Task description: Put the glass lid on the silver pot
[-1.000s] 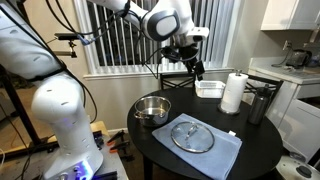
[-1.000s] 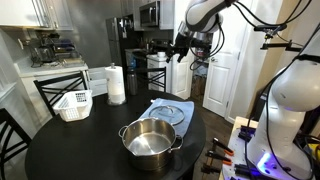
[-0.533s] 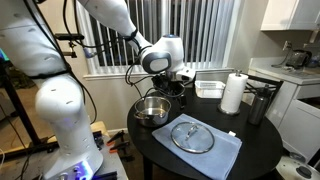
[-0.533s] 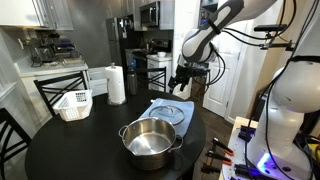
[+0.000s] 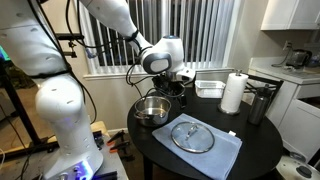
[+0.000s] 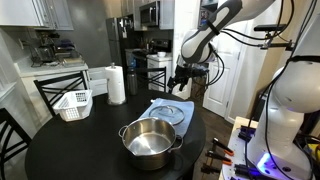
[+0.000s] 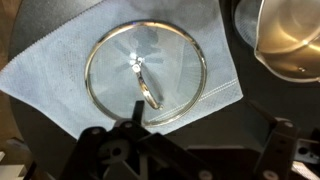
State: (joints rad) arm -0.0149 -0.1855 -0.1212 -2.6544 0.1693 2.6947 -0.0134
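Observation:
The robot's gripper needs to next go to the small loop handle (image 5: pixel 192 130) (image 7: pixel 147 88) on top of the glass lid and close there, clear of the lid's metal rim.
The glass lid (image 7: pixel 128 62), round with a metal rim and a small loop handle, lies flat on a light blue cloth (image 7: pixel 50 75). It shows in both exterior views (image 5: pixel 192 135) (image 6: pixel 172 112). The silver pot (image 5: pixel 152 108) (image 6: pixel 150 140) stands empty beside the cloth, and its rim shows at the top right of the wrist view (image 7: pixel 285 35). My gripper (image 7: pixel 203 118) is open and empty. It hangs in the air above the near edge of the lid, apart from it (image 5: pixel 182 80) (image 6: pixel 180 84).
The round dark table (image 5: pixel 160 145) (image 6: pixel 70 150) also holds a paper towel roll (image 5: pixel 233 93) (image 6: pixel 116 85), a tall dark canister (image 5: pixel 258 103) and a white basket (image 5: pixel 210 88) (image 6: pixel 73 104). Chairs stand around the table.
Since one second ago the arm has come down from high above the table to a height still well above the lid. In the last half second the arm has moved only slightly.

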